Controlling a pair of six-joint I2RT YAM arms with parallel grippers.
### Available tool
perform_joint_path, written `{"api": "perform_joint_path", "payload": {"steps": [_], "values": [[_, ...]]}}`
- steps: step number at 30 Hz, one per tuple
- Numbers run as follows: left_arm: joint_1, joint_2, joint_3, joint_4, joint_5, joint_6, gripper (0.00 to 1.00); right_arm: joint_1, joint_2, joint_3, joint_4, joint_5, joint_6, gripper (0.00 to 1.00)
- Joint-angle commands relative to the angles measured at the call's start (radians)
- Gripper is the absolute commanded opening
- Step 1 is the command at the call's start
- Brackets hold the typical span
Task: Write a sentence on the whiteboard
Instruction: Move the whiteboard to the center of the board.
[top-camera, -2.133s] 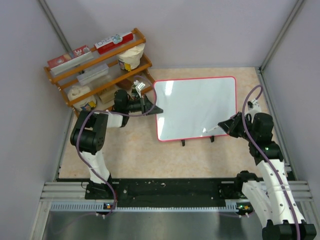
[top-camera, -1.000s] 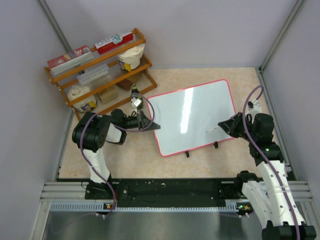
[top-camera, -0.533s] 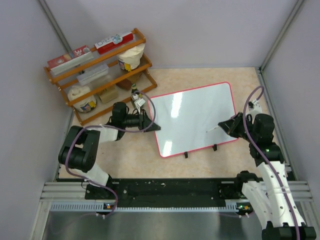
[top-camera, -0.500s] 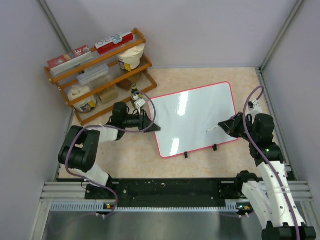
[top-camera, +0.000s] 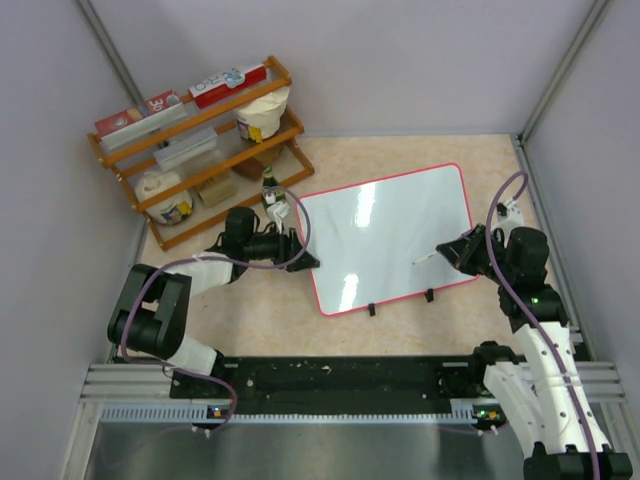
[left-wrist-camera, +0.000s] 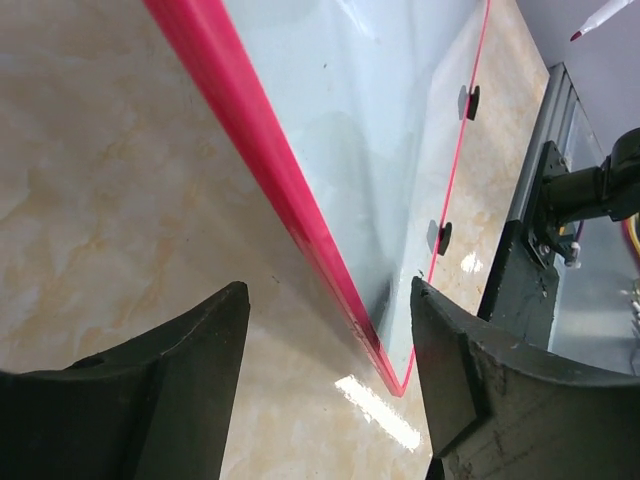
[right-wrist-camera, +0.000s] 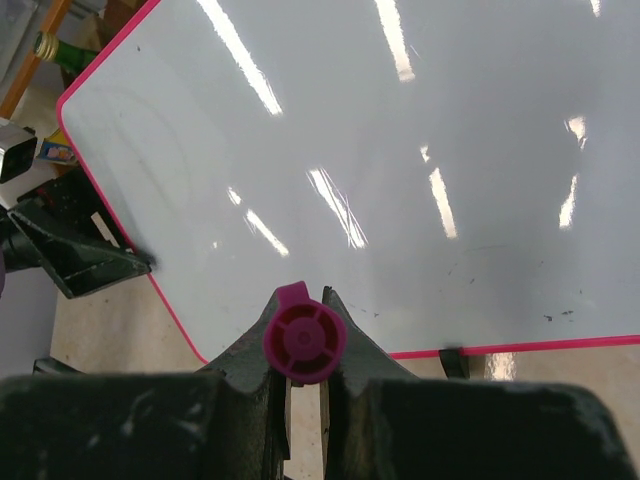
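I need to take the whiteboard's red edge (top-camera: 303, 224) near its top corner with my left gripper and pull the whiteboard closer, because that corner sits far back from my arms.
The whiteboard (top-camera: 400, 220), glossy white with a thin red frame, lies tilted on the table, its left corner nearer the arms. No sentence shows on it, only glare and faint specks (right-wrist-camera: 350, 150). My left gripper (top-camera: 304, 258) stands open at the board's left edge. In the left wrist view the red frame (left-wrist-camera: 300, 235) runs ahead between the spread fingertips (left-wrist-camera: 232, 300) without touching them. My right gripper (top-camera: 455, 250) hovers at the board's right lower edge, shut on a pink marker (right-wrist-camera: 305, 338), whose tip (top-camera: 418, 262) points over the board.
A wooden rack (top-camera: 190, 140) with boxes and tubs stands at the back left, and a small bottle (top-camera: 268, 183) stands just behind the left gripper. The board's black feet (top-camera: 370, 310) stick out at its near edge. A metal rail (top-camera: 330, 385) carries the arm bases.
The left gripper has opened and let go of the board's left edge after swinging the board to a tilt. The left arm has drawn back lower. The right arm holds still.
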Motion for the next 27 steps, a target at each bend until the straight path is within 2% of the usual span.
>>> {"api": "perform_joint_path", "payload": {"steps": [1, 2, 4, 5, 14, 19, 22, 24, 25, 27], "values": [[-0.002, -0.09, 0.037, -0.043, -0.068, 0.024, 0.7, -0.012, 0.0, 0.038, 0.033, -0.004, -0.003, 0.0], [-0.002, -0.104, 0.04, -0.048, -0.081, 0.016, 0.71, -0.012, 0.002, 0.04, 0.032, -0.004, -0.003, 0.0], [-0.002, -0.128, 0.041, -0.051, -0.098, 0.004, 0.85, -0.012, 0.008, 0.043, 0.033, -0.004, -0.006, 0.0], [-0.001, -0.139, 0.049, -0.061, -0.107, 0.0, 0.97, -0.012, 0.008, 0.045, 0.033, -0.004, -0.007, 0.0], [-0.001, -0.087, 0.159, -0.089, -0.09, -0.008, 0.96, -0.012, 0.019, 0.055, 0.041, -0.005, -0.012, 0.0], [-0.001, 0.008, 0.233, -0.068, -0.036, -0.02, 0.87, -0.014, 0.019, 0.057, 0.041, -0.005, -0.014, 0.0], [-0.001, 0.047, 0.265, -0.075, -0.004, -0.008, 0.76, -0.012, 0.015, 0.058, 0.041, -0.002, -0.014, 0.0], [-0.001, 0.065, 0.271, -0.074, 0.025, 0.004, 0.63, -0.012, 0.019, 0.058, 0.042, -0.002, -0.017, 0.0], [-0.001, 0.07, 0.267, -0.077, 0.031, 0.015, 0.49, -0.012, 0.017, 0.057, 0.041, -0.001, -0.017, 0.0], [-0.001, 0.08, 0.262, -0.078, 0.065, 0.038, 0.32, -0.012, 0.02, 0.058, 0.041, 0.001, -0.017, 0.0]]}}
